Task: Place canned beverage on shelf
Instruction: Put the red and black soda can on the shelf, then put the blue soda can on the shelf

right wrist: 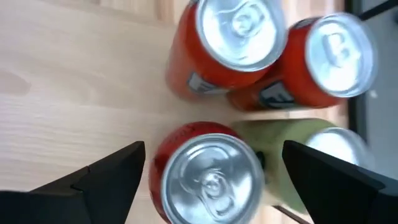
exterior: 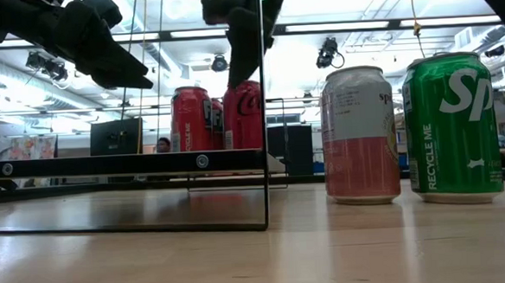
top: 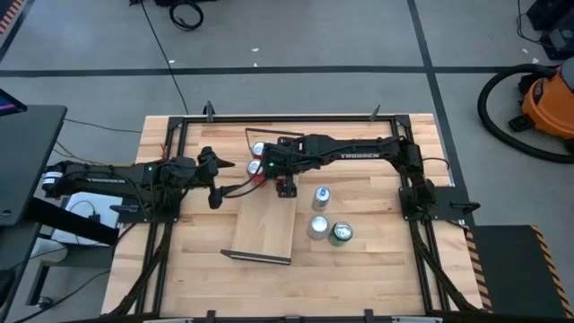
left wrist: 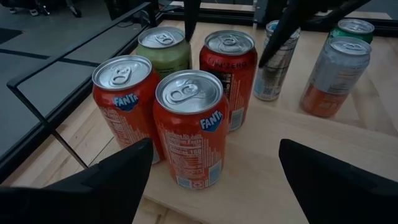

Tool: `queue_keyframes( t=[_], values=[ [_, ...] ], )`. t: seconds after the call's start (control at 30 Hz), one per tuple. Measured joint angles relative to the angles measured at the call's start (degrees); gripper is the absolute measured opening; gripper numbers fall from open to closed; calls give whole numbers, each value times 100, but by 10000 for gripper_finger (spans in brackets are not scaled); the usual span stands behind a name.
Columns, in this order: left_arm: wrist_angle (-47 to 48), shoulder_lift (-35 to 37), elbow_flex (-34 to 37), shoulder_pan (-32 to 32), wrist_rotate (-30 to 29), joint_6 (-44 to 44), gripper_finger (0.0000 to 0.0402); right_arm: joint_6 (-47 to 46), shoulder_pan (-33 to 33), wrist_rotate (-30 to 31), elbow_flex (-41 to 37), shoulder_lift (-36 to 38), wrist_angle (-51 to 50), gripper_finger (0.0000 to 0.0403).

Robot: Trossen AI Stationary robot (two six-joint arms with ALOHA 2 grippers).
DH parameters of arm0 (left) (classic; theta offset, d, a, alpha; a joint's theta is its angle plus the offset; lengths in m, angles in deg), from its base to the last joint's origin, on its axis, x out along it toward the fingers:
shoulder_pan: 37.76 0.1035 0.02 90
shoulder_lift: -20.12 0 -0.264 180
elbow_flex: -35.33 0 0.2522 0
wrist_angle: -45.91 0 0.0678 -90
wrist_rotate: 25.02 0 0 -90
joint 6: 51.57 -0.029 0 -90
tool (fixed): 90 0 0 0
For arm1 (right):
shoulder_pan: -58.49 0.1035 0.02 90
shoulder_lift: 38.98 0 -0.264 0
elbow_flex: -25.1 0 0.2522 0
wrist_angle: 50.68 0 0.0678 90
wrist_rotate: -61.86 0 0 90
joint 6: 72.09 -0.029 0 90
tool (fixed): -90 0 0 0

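Note:
My right gripper is to move next to the slim silver can on the table beside the shelf and close around the can's upper sides (top: 322,195).
The light-wood shelf (top: 265,229) lies on the table with dark rod frames at its short ends. Several cans stand on its far end: two orange Fanta cans (left wrist: 189,124), a green can (left wrist: 163,50) and a red can (left wrist: 227,68). My right gripper (right wrist: 212,148) is open above this group. Its fingers stand on either side of the red can's top (right wrist: 211,177), with a gap on each side. My left gripper (left wrist: 214,149) is open and empty, just left of the cans and facing them. It also shows in the high view (top: 218,178).
Three more cans stand on the table right of the shelf: a slim silver one (top: 321,196), a pink-and-white one (exterior: 360,136) and a green one (exterior: 453,127). A black metal frame (top: 296,117) runs around the table. Bare wood lies near the front edge.

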Motion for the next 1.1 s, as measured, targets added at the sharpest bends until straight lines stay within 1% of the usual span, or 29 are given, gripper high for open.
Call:
queue_keyframes(
  t=[0.17,0.23,0.37,0.53,0.63,0.73,0.93,1.1],
  values=[
    [1,0,0,0,0,0,359,62,100,518,495,-2,-421,390],
    [5,0,0,0,0,0,359,-4,164,586,704,8,-673,390],
    [19,0,0,0,0,19,359,-264,315,418,953,20,-1259,390],
    [91,0,0,0,-2,80,359,-768,519,156,956,20,-1918,390],
    [198,0,0,-2,-2,126,359,-982,676,165,956,20,-2214,390],
    [198,0,0,0,-2,147,359,-998,856,302,891,20,-2221,390],
    [232,0,0,-1,49,210,359,-1099,1041,299,494,57,-2223,385],
    [242,0,0,-2,68,210,359,-1320,1025,299,-62,445,-2171,385]
  ],
)
